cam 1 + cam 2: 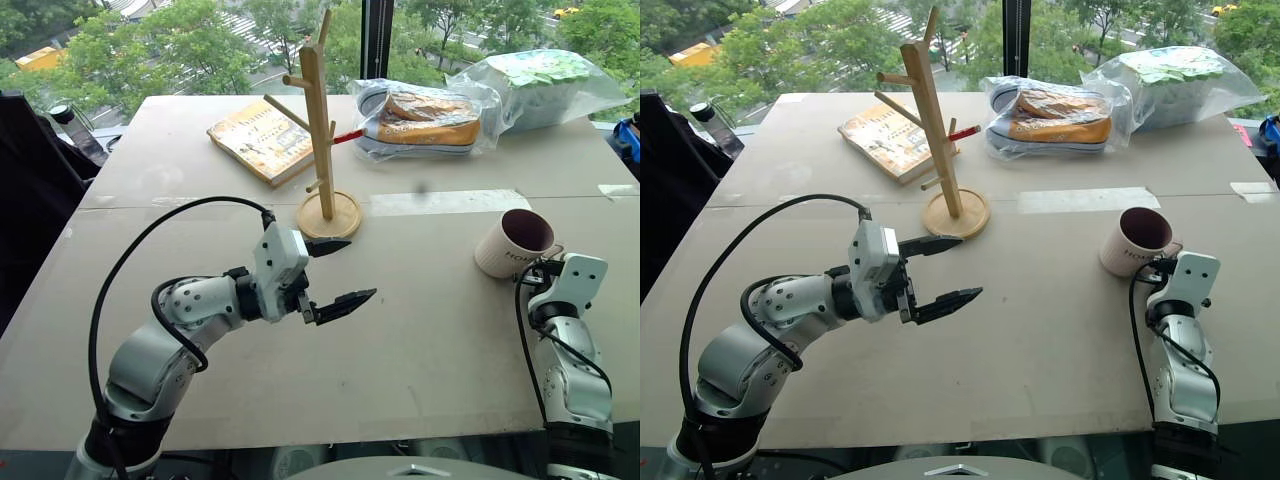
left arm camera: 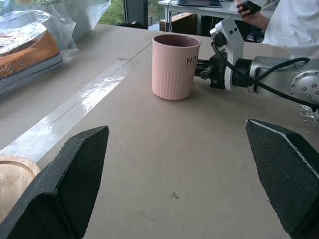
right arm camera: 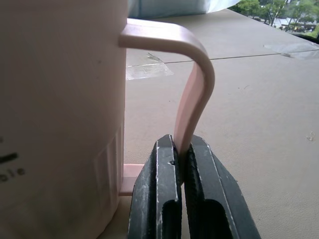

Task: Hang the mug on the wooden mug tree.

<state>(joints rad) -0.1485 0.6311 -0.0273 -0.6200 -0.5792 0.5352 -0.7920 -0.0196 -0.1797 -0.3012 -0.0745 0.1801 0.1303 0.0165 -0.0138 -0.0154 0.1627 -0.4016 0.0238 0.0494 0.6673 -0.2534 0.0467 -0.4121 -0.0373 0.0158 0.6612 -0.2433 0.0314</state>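
Observation:
My right gripper has the mug. It will let go of it so that it hangs on the red-tipped peg of the wooden mug tree [image 1: 343,184].
The mug [image 1: 515,243], cream-pink with a dark inside and small dark lettering, stands upright on the table at the right. My right gripper [image 3: 179,149] is shut on the lower part of its loop handle [image 3: 197,84], level with the tabletop. The wooden mug tree [image 1: 320,130] stands on its round disc base [image 1: 328,215] at the table's middle, its pegs bare. My left gripper [image 1: 358,268] hovers open with nothing in it just in front of that base, pointing toward the mug [image 2: 174,67].
Behind the tree lie a book [image 1: 262,138], a pair of shoes in a clear bag [image 1: 425,118] and a larger plastic bag [image 1: 540,85]. A dark object [image 1: 30,170] stands past the table's left edge. A person [image 2: 279,20] holding a phone is beyond the right arm.

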